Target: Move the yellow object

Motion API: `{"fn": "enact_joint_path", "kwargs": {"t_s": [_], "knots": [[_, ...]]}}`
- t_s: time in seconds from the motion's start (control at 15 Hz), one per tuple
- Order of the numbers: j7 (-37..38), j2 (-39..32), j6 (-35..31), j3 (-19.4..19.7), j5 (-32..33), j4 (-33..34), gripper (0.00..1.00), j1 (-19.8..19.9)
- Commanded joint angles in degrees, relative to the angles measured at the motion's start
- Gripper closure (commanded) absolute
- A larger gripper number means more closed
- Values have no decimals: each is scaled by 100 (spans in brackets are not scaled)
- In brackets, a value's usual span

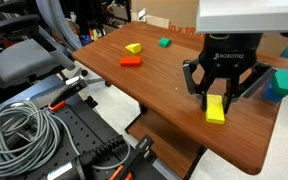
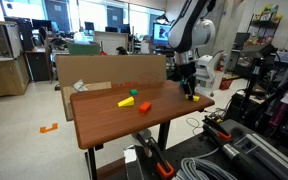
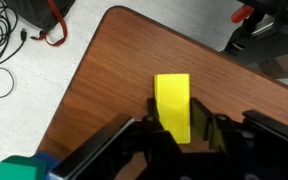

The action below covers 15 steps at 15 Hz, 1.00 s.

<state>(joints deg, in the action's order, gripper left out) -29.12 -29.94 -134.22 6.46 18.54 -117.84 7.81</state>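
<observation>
My gripper is going to put the yellow object, now at or just above the table, down on the brown table (image 1: 239,69) beside the teal and blue block.
The yellow object (image 3: 172,100) is a flat, bright yellow brick. It lies between the two fingers of my gripper (image 3: 180,128), and both fingers press its long sides. In an exterior view the yellow object (image 1: 216,111) hangs from the gripper (image 1: 216,98) at or just above the brown table (image 1: 164,85), near the table's corner. In an exterior view (image 2: 192,97) it shows small under the gripper (image 2: 190,91) at the table's far end. I cannot tell whether it touches the wood.
A smaller yellow wedge (image 1: 133,47), a red block (image 1: 130,61) and a green block (image 1: 165,42) lie at the other end of the table. A teal and blue block (image 1: 281,83) stands close beside the gripper. Cables and equipment lie on the floor (image 1: 24,130).
</observation>
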Motion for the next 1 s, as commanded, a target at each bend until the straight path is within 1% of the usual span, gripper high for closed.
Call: {"fn": "enact_joint_path", "kwargs": {"t_s": [0.0,0.27,0.53,0.67,0.93], "knots": [[95,-27,74,-61,36,72,91,102],[114,181,-31,-122,29,-22,91,63],[29,406,-28,-278,-97,145,91,60],[-20,472,53,-361,-230,358,91,84],[-37,283,346,-435,-607,1122,91,136]]}}
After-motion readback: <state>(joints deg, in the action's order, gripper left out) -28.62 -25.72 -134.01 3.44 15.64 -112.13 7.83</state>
